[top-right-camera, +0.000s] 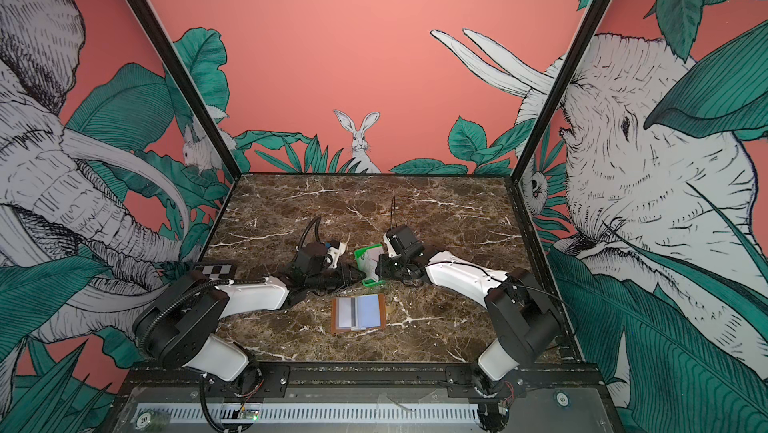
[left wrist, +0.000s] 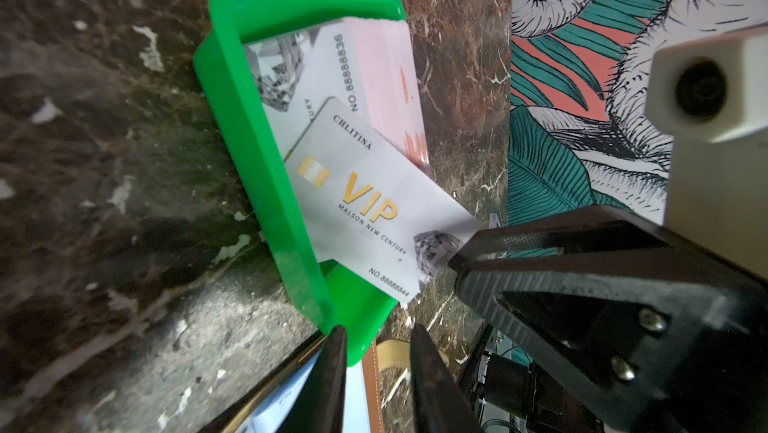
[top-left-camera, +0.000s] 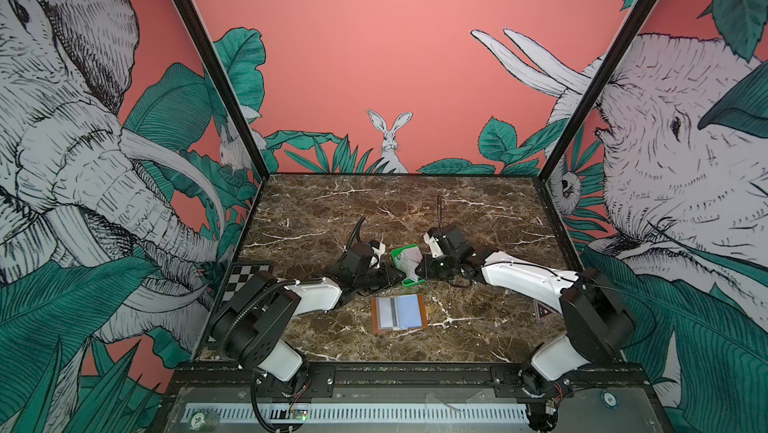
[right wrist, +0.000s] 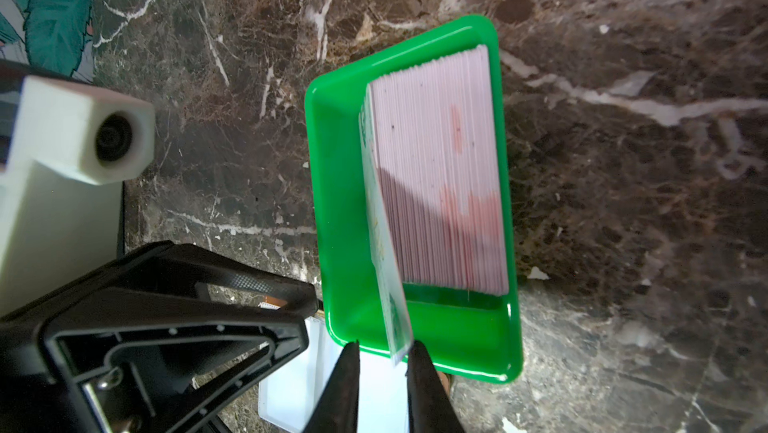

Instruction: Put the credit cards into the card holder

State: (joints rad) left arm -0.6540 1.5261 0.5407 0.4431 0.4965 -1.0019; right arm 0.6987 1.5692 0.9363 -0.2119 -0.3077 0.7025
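Observation:
The VIP card has only its corner between my right gripper's fingers, so I will grip the card deeper (right wrist: pixel 390 301), lift it clear and hand it to my left gripper.
A green tray (top-left-camera: pixel 409 283) between my two grippers holds a stack of credit cards (right wrist: pixel 440 169). One white VIP card (left wrist: pixel 365 210) leans up out of the stack. Its lower corner sits loosely between the parted fingers of my right gripper (right wrist: pixel 383 348), which is open. My left gripper (left wrist: pixel 378 333) is open too, with one fingertip against the tray's near corner (left wrist: pixel 361 343). The tan card holder (top-left-camera: pixel 395 330) lies open on the marble in front of the tray. It shows empty, pale plastic sleeves (top-left-camera: pixel 409 310).
A checkerboard plate (top-left-camera: pixel 245 281) lies at the table's left edge and a triangular warning sticker (top-left-camera: pixel 542 310) at the right. Patterned walls close in three sides. A black rail (top-left-camera: pixel 415 377) carrying both arm bases runs along the front.

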